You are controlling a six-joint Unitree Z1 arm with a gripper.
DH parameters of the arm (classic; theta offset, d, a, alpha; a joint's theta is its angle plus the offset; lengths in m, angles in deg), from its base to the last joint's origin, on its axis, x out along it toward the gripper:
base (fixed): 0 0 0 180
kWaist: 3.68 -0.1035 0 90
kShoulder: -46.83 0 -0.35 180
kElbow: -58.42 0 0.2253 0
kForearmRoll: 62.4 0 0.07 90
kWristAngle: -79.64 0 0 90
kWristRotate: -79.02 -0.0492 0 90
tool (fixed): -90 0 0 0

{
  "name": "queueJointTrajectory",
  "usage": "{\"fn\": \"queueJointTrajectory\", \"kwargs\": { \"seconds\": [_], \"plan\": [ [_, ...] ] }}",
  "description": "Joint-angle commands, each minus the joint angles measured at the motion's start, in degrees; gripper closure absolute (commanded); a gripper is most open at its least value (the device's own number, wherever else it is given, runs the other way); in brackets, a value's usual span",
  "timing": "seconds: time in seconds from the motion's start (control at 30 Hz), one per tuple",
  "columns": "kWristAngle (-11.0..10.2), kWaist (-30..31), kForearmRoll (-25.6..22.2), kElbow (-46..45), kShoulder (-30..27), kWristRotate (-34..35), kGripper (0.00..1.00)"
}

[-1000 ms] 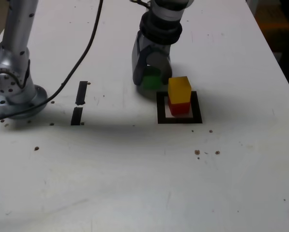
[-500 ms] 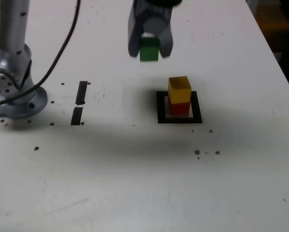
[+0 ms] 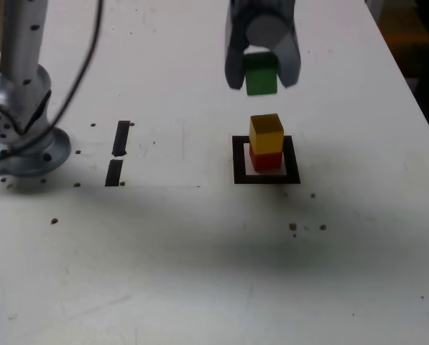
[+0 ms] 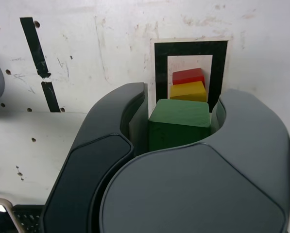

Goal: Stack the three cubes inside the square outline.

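Next, my gripper releases the green cube on top of the yellow cube (image 3: 269, 123) (image 4: 189, 90), so that the green cube becomes the highest block of the stack.
A yellow cube (image 3: 266, 133) rests on a red cube (image 3: 266, 158) inside the square outline (image 3: 266, 176), a thin black frame on the white table. The green cube (image 3: 261, 75) hangs in the air just above and slightly behind that stack, with my gripper (image 3: 261, 72) shut on it. In the wrist view the green cube (image 4: 179, 124) sits between the two dark fingers, and beyond it lie the yellow cube (image 4: 188, 91), the red cube (image 4: 188, 76) and the outline (image 4: 159, 63).
Two short black strips (image 3: 118, 152) lie on the table at the exterior view's left. The arm's metal base (image 3: 20, 136) and its black cable stand at the far left. Small dark specks dot the table (image 3: 200, 251).
My gripper lifted the green cube off the table beside the outline, then carried it to the exterior view's right, over the yellow-on-red stack.
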Motion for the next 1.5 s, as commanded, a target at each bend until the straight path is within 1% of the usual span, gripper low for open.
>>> {"fn": "queueJointTrajectory", "kwargs": {
  "seconds": [0.0,0.1,0.3,0.43,0.6,0.83,1.07,1.17,1.23,1.27,1.37,1.47],
  "plan": [
    [0.07,-0.01,-0.68,0.89,0.34,0.12,0.88],
    [0.59,0.17,-0.61,1.41,1.27,0.12,0.88],
    [2.53,0.97,-0.54,2.71,4.2,0.18,0.88],
    [3.05,1.19,-0.54,2.28,5.7,0.34,0.88],
    [2.8,1.53,-0.51,1.88,7.1,0.48,0.88],
    [1.47,1.53,-0.4,1.38,7.42,0.73,0.88],
    [1.41,1.49,-0.27,1.66,7.87,0.92,0.87],
    [1.4,1.49,-0.28,1.63,8.13,0.92,0.82],
    [1.34,1.49,-0.32,1.63,8.29,0.92,0.76],
    [1.27,1.49,-0.36,1.63,8.38,0.92,0.72],
    [1.01,1.49,-0.47,1.63,8.54,0.89,0.57],
    [0.82,1.49,-0.47,1.64,8.54,0.78,0.35]
  ]
}}
